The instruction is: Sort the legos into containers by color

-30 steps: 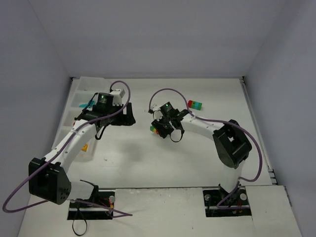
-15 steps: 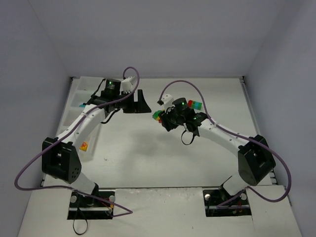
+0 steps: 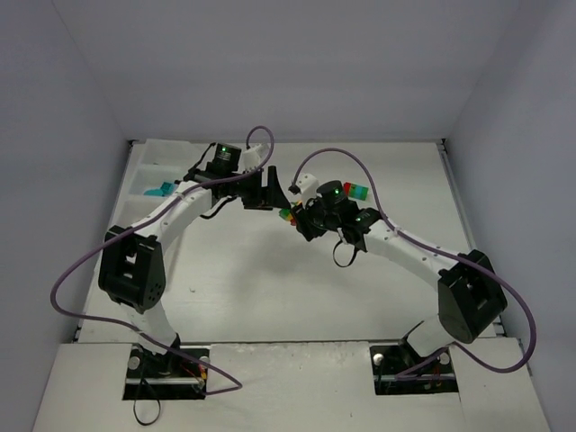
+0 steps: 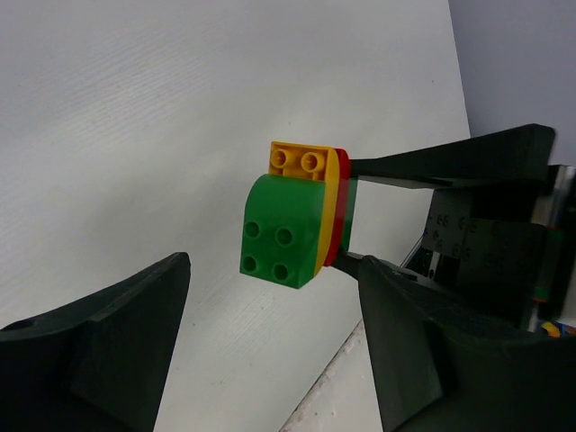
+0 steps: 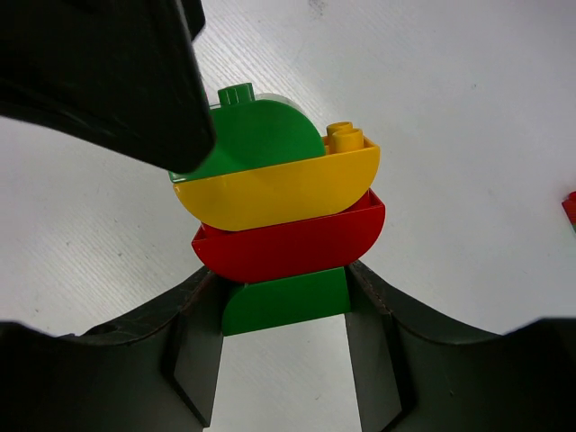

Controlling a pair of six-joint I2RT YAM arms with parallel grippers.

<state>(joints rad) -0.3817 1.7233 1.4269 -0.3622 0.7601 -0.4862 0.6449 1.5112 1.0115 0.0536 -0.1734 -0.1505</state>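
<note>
I will set the bottom green brick, now held above the table, on the bare table (image 3: 304, 239) with my right gripper, just below the multicolour lego clump.
My right gripper (image 3: 297, 219) is shut on the bottom green brick of a multicolour lego clump (image 3: 287, 214) and holds it above the table. In the right wrist view the gripper (image 5: 284, 310) pinches that green brick, with red, yellow and green pieces (image 5: 279, 193) stacked above it. My left gripper (image 3: 273, 191) is open and faces the clump from the left. In the left wrist view the clump (image 4: 292, 220) hangs just beyond the open gripper (image 4: 270, 333), touching neither finger. The white compartment tray (image 3: 142, 173) lies at far left with a teal brick (image 3: 160, 189) inside.
A second clump of red, green and teal bricks (image 3: 355, 191) lies on the table behind the right gripper; its red edge shows in the right wrist view (image 5: 571, 209). Purple cables loop over both arms. Grey walls enclose the table.
The right gripper has lifted the clump nearly straight up. The left arm has swung right from the tray until its open jaws face the clump.
</note>
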